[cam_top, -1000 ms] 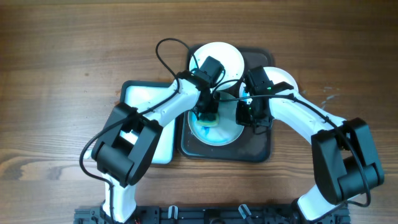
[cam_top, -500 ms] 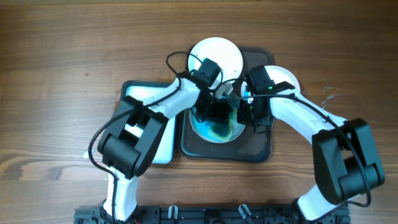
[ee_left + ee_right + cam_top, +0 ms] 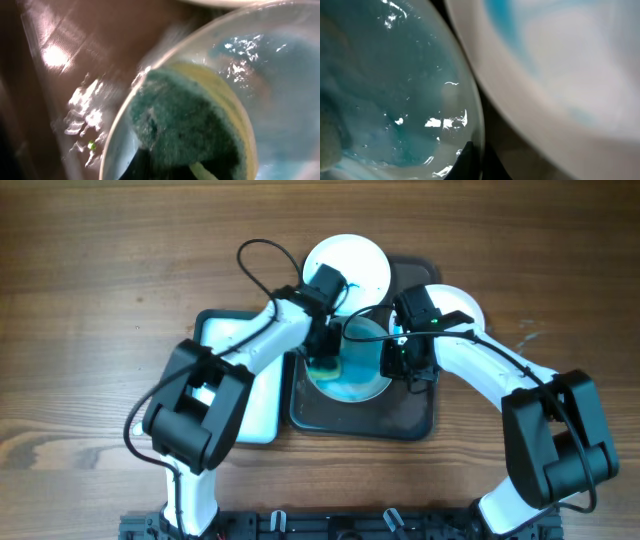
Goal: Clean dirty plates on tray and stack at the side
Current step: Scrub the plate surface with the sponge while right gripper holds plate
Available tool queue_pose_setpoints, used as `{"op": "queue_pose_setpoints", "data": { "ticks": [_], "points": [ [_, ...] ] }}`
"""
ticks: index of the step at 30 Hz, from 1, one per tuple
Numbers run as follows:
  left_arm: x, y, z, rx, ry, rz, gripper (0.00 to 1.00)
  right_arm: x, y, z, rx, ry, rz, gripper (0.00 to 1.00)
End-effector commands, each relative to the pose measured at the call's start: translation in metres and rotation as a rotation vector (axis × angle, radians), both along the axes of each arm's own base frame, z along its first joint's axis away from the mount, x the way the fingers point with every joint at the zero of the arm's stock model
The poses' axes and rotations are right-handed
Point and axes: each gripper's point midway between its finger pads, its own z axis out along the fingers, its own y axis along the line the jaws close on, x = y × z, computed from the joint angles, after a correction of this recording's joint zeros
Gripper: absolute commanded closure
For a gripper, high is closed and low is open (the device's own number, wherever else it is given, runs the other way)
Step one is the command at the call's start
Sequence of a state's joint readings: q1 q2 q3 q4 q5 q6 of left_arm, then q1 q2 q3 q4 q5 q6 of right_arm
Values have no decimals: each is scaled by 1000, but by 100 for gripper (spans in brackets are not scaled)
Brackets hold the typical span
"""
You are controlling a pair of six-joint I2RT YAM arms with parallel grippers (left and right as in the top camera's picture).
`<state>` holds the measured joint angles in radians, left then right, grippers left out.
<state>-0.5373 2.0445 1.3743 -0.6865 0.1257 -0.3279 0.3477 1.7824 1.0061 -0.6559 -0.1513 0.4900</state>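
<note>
My left gripper is going to the near half of the white rectangular tray (image 3: pixel 243 399), toward the dark grey tray. It will let go of the sponge there.
A plate (image 3: pixel 362 368) smeared with blue lies on the dark grey tray (image 3: pixel 410 418). My left gripper (image 3: pixel 325 360) is shut on a teal and yellow sponge (image 3: pixel 326 368) and presses it on the plate's left part. In the left wrist view the sponge (image 3: pixel 190 120) rests on the wet plate (image 3: pixel 280 65). My right gripper (image 3: pixel 400 360) is shut on the plate's right rim, which shows in the right wrist view (image 3: pixel 470 150). A second plate (image 3: pixel 458 304) with blue smears lies at the right, and also shows in the right wrist view (image 3: pixel 570 65). A white plate (image 3: pixel 352 262) with a blue smear lies at the back.
A white rectangular tray (image 3: pixel 235 332) stands left of the dark tray, partly under my left arm. Wooden table (image 3: pixel 100 280) lies all around. The dark tray's wet floor (image 3: pixel 65 75) shows beside the plate.
My left gripper swept the sponge to the right across the plate, then back to its left edge. The right gripper has stayed on the rim.
</note>
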Motion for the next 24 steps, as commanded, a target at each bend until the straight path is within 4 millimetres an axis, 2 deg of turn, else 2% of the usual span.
{"op": "queue_pose_setpoints", "data": {
  "ticks": [1,5,8,11,12,13,14,16,17,18,22,23,24],
  "points": [
    [-23,-49,-22,-273,156,-46,95,-13,-16,-18,-87,46,31,96],
    [-30,-83,-16,-312,93,-135,95,-14,-15,-18,-82,47,40,96],
    [-31,-102,-9,-371,71,-175,96,-16,-16,-18,-85,57,41,96],
    [-33,-102,-11,-374,81,-181,96,-17,-16,-18,-86,59,41,96],
    [-27,-91,-18,-306,52,-155,96,-17,-16,-18,-86,61,40,96],
    [-7,-57,-31,-106,-39,-86,96,-18,-16,-18,-88,65,41,96],
    [5,-28,-37,44,-99,-38,96,-18,-16,-18,-88,65,41,96],
    [22,32,-33,332,-188,59,96,-19,-17,-18,-88,67,41,96],
    [27,70,-22,517,-225,91,96,-18,-17,-18,-88,66,41,96],
    [22,83,-18,569,-194,90,96,-19,-17,-18,-88,67,41,96],
    [-22,80,-28,509,24,77,96,-30,-11,-18,-92,95,105,96],
    [-31,68,-32,437,78,82,96,-33,-6,-18,-95,92,131,96],
    [-35,48,-36,327,119,70,96,-35,0,-18,-96,90,153,96]
  ]
}}
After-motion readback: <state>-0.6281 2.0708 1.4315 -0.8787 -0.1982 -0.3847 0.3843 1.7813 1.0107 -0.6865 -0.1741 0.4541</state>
